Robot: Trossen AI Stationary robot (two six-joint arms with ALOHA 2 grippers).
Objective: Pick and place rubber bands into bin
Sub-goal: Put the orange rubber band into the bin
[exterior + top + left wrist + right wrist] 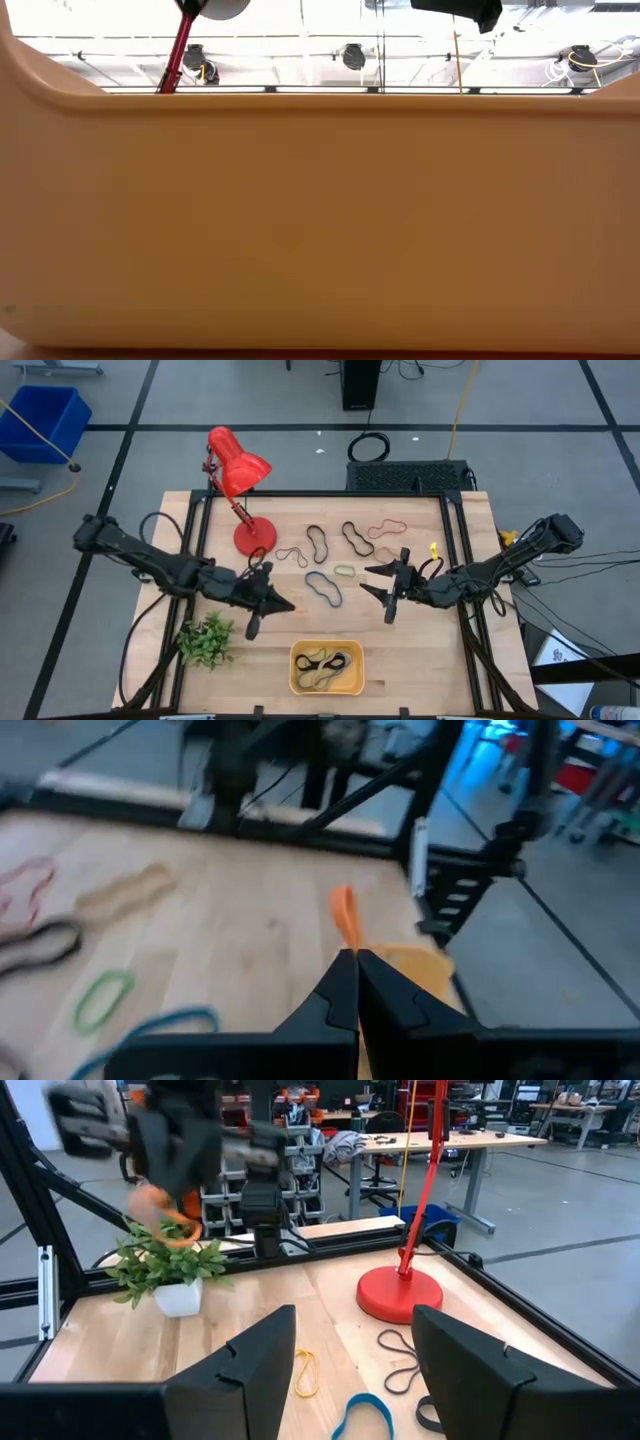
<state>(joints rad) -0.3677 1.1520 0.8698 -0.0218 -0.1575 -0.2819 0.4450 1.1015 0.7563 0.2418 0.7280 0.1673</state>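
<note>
Next, I release the orange rubber band from my left gripper atop the rubber bands inside the orange-yellow bin (316, 669).
My left gripper (288, 605) is shut on an orange rubber band (343, 912), above the table between the plant and the bin; it also shows blurred in the right wrist view (170, 1150). The orange-yellow bin (326, 667) stands near the front edge with several bands inside, and its wall (320, 220) fills the low view. Loose bands lie flat mid-table: black (317, 543), black (355, 537), red (385, 528), tan (292, 556), green (344, 571) and blue (323, 588). My right gripper (372, 580) is open and empty, right of the blue band. My left gripper pinches the orange band's lower end (347, 948) between its two shut fingertips. The band's free part sticks out past the tips. In the right wrist view the band (160, 1215) shows as a loop below the gripper, clear of the table.
A red desk lamp (240, 470) stands at the far left with its round base (400, 1295) on the table. A small potted plant (205, 640) sits at the near left. A black frame runs along the table's sides. A blue crate (45, 420) stands on the floor.
</note>
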